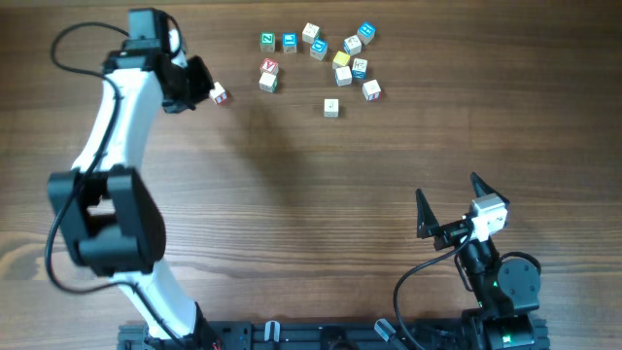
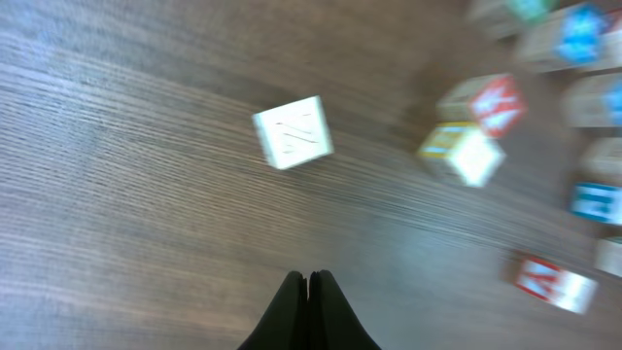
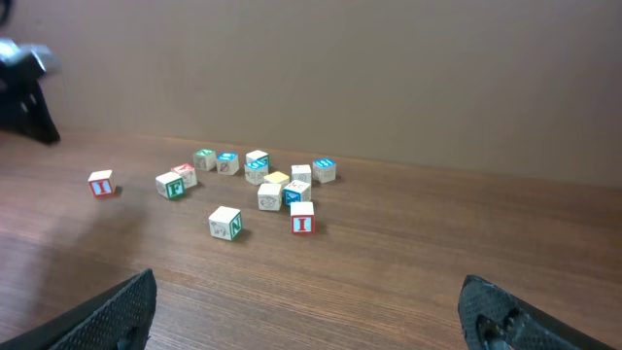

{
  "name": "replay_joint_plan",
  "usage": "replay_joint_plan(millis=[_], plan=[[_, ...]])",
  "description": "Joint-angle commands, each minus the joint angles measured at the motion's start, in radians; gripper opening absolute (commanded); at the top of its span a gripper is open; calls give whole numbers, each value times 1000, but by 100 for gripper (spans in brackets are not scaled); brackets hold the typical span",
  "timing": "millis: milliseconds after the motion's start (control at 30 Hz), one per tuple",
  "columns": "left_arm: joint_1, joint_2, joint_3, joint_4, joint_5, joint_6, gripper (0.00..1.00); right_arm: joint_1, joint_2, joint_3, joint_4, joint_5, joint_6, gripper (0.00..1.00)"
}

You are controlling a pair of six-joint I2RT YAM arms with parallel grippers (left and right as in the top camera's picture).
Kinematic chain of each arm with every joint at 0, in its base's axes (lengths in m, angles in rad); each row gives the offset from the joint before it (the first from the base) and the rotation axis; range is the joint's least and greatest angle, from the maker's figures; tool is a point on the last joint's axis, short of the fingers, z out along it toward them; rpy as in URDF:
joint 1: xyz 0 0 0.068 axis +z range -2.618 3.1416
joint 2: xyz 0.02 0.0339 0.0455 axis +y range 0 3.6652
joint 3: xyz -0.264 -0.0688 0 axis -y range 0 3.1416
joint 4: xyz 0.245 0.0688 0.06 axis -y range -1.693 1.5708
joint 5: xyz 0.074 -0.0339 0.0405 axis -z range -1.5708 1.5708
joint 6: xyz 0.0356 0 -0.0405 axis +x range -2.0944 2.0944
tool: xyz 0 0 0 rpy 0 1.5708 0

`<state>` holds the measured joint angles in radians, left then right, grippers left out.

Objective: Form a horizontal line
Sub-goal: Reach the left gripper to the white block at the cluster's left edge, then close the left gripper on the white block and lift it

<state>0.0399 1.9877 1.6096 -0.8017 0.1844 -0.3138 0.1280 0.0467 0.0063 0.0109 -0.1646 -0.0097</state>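
Observation:
The red-and-white cube is beyond my shut left gripper, so that gripper should open, grip the cube and carry it to clear wood nearer me (image 1: pixel 278 167).
No straight row of whitish cubes shows in any view. Several letter cubes lie in a loose cluster (image 1: pixel 330 53) at the far middle of the table, also in the right wrist view (image 3: pixel 262 175). One pale cube (image 1: pixel 331 107) lies alone in front of it. A red-and-white cube (image 1: pixel 219 94) sits apart at the left, right beside my left gripper (image 1: pixel 201 83). The left gripper (image 2: pixel 308 284) is shut and empty above bare wood; its view is blurred, with a white cube (image 2: pixel 293 131) ahead. My right gripper (image 1: pixel 450 194) is open and empty, near the front right (image 3: pixel 316 321).
The wooden table (image 1: pixel 292 214) runs to a plain wall in the right wrist view (image 3: pixel 389 68). The left arm (image 1: pixel 117 146) reaches across the left side of the table. The right arm's base (image 1: pixel 501 282) stands at the front right.

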Motion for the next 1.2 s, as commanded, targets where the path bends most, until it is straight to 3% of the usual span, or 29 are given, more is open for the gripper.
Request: replay_joint_plan(millis=[0,67,100,133,300,333,567,733,833,1000,1167], plan=[[-29,65,17,47,-152,-13,4,-5,-4,-1,2,-13,-10,100],[-42,82,17,94,-206,-13,8,-5,-4,-1,2,-13,-10,100],[-45,88,17,117,-233,-13,15,-5,-4,-1,2,-13,-10,100],[-48,95,17,142,-251,-13,32,-5,-4,-1,2,-13,-10,100],[-52,148,12,199,-249,-13,62,-5,-4,-1,2,-13,-10,100],[-54,163,11,210,-249,-13,63,-5,-4,-1,2,-13,-10,100],[-64,218,11,309,-245,-11,61,-5,-4,-1,2,-13,-10,100],[-64,218,11,295,-230,-9,48,-5,-4,-1,2,-13,-10,100],[-66,219,9,290,-226,-9,54,-5,-4,-1,2,-13,-10,100],[-77,219,-9,290,-220,-9,41,-5,-4,-1,2,-13,-10,100],[-77,219,-9,275,-219,-9,45,-5,-4,-1,2,-13,-10,100]])
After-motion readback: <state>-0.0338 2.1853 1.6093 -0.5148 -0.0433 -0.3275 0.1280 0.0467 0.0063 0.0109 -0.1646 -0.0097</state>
